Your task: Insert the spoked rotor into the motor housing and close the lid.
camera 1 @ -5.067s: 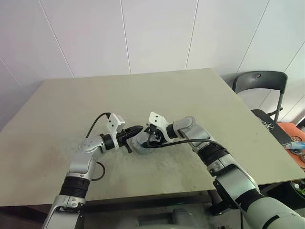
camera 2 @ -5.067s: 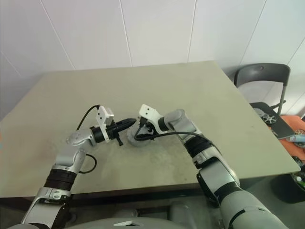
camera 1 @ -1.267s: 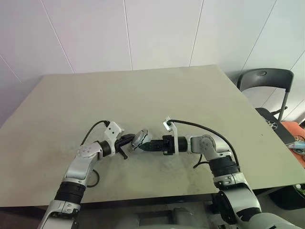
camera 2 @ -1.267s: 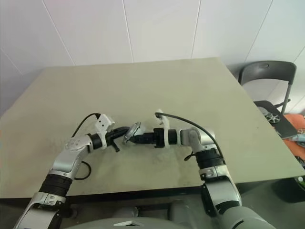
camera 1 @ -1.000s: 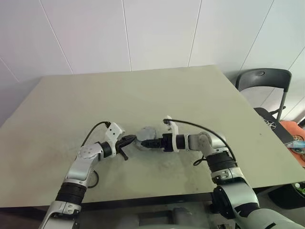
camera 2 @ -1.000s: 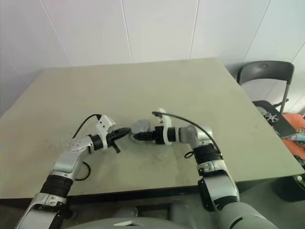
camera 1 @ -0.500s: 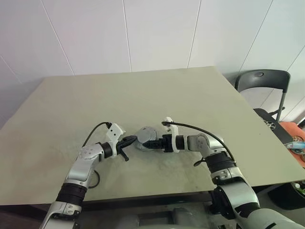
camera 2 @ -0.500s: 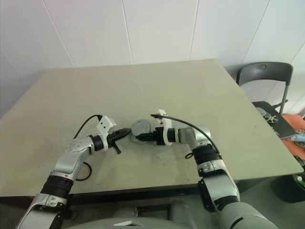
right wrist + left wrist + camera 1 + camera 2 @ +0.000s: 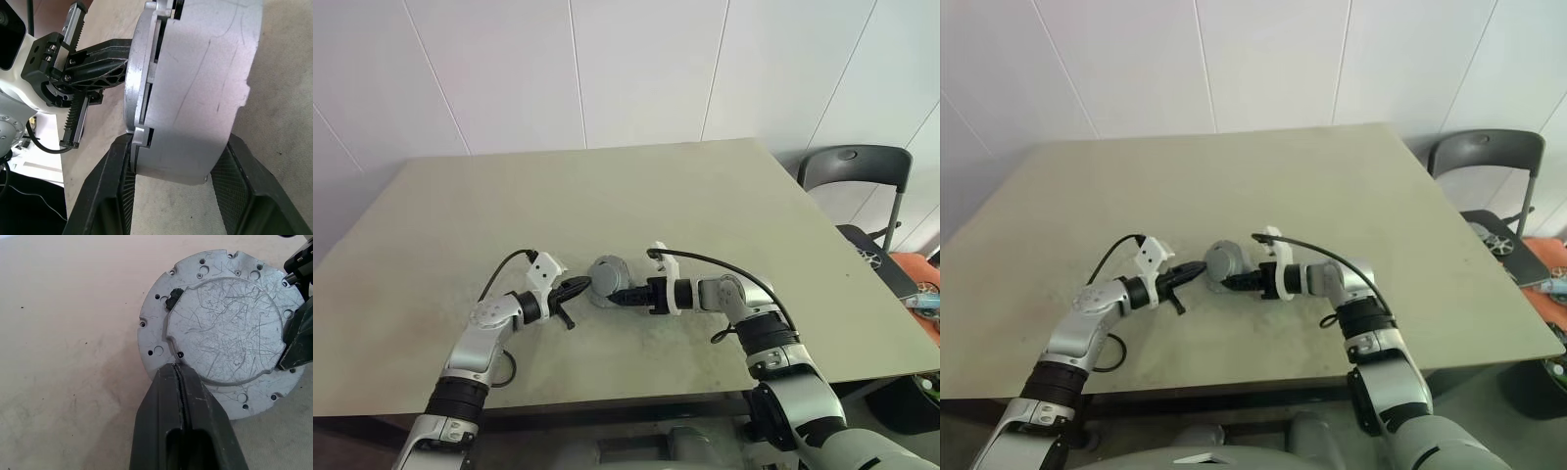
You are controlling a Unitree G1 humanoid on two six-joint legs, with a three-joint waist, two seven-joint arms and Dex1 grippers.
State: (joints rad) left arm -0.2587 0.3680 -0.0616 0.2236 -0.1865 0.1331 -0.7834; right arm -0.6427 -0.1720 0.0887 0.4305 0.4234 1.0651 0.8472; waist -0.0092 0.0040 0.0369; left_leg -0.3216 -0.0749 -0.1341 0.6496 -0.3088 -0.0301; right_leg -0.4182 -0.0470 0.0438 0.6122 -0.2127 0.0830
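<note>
The shut fingers of my left gripper meet the scratched flat side of the motor housing, so that gripper should turn, open and take the motor housing across its rim (image 9: 596, 297).
The motor housing (image 9: 605, 276) is a round silvery-grey body with a drilled flange. It hangs tilted above the table, between my two grippers. My right gripper (image 9: 181, 147) is shut on it, one finger (image 9: 112, 196) on each side of the body. My left gripper (image 9: 177, 368) is shut and empty, and its tip touches the scratched flat face of the housing (image 9: 225, 328). The spoked rotor and the lid are hidden.
The beige table (image 9: 705, 196) stretches wide behind and to both sides of the grippers, and its front edge is close to me. A black chair (image 9: 850, 168) stands past the table's right edge, with orange clutter (image 9: 918, 284) beside it.
My right gripper's fingers have closed in on the housing, and the housing has tipped up so its flat face shows more. My left gripper has stayed almost still, shut.
</note>
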